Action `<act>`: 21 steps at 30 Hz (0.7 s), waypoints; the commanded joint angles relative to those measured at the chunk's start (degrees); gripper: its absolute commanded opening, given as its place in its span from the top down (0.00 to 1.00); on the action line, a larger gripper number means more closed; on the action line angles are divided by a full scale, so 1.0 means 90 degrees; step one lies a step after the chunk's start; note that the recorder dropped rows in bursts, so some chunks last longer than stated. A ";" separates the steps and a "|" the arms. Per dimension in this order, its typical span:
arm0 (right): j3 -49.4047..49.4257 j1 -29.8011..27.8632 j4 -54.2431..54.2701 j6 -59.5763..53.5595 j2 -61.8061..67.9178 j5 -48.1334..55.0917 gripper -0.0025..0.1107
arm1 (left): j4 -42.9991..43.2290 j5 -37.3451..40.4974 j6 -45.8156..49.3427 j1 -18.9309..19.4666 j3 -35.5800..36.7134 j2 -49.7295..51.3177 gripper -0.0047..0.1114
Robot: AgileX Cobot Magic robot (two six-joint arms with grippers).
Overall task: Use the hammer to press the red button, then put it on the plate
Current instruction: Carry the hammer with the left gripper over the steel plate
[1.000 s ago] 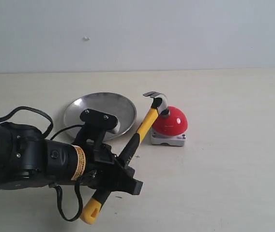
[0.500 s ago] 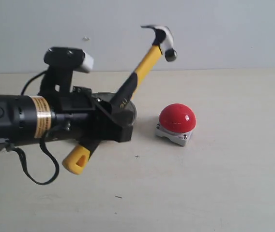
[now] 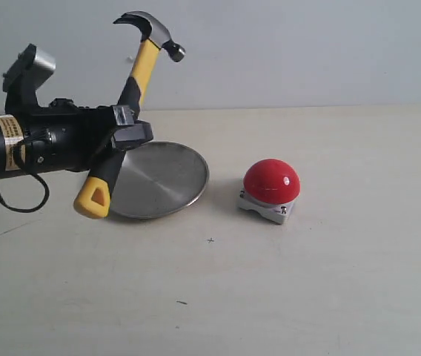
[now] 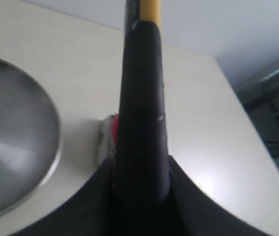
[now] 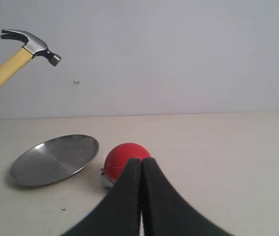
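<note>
The robot's left gripper should release the hammer, which stands nearly upright above the plate, across the near rim of the plate (image 3: 126,205), with the hammer's dark head lying inside.
My left gripper (image 3: 125,127) is shut on the hammer (image 3: 138,74), gripping the black part of its handle, which fills the left wrist view (image 4: 142,118). The hammer stands nearly upright above the plate's left part, dark head (image 3: 151,30) high against the wall, yellow end (image 3: 93,199) low over the plate's left edge. The plate (image 3: 162,178) lies left of the red button (image 3: 270,182). In the right wrist view, the hammer (image 5: 16,59), plate (image 5: 56,160) and red button (image 5: 122,160) all show beyond my right gripper (image 5: 141,164), which is shut with nothing in it.
A pale tabletop (image 3: 307,282) runs back to a plain light wall (image 3: 307,52). My left arm (image 3: 25,144) stretches in from the left edge at mid height. The table's right edge and a drop beyond it (image 4: 257,128) show in the left wrist view.
The hammer lifted off the red button and swung left and up with my left arm. It now stands nearly upright over the plate. The button shifted slightly on the table when the hammer lifted off.
</note>
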 commanded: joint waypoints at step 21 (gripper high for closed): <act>0.0035 -0.0041 0.0031 -0.0047 -0.0028 -0.0001 0.98 | 0.1040 -0.3337 -0.3391 0.1094 -0.2064 0.3440 0.96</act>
